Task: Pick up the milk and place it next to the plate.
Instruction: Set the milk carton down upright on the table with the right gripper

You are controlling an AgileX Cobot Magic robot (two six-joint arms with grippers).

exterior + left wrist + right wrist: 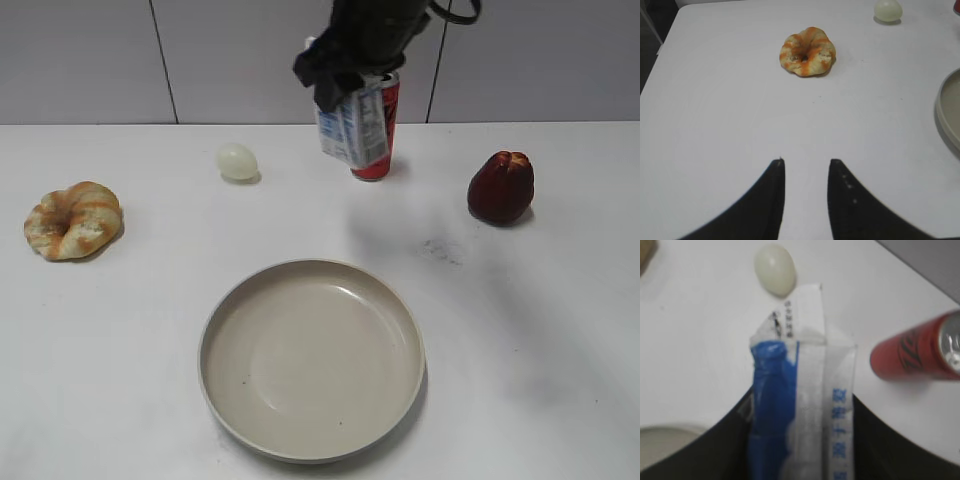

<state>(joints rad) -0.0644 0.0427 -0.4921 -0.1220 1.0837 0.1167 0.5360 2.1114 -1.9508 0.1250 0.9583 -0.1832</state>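
I will use my right gripper to stand the milk by the plate's rim, on the dark red fruit's side (447,342).
The milk (352,128) is a small white-and-blue carton held tilted in the air at the back centre, in front of the red can. My right gripper (335,75) is shut on it from above. In the right wrist view the milk (802,405) fills the space between the right gripper's (800,440) two dark fingers. The plate (225,310) is a large beige dish at the front centre; its rim also shows in the left wrist view (945,107) and the right wrist view (665,432). My left gripper (806,162) is open and empty above bare table.
A tall red can (380,135) stands just behind the milk and shows in the right wrist view (915,352). A pale egg (238,161) lies at back left, a bread ring (73,220) at far left, a dark red fruit (501,186) at right.
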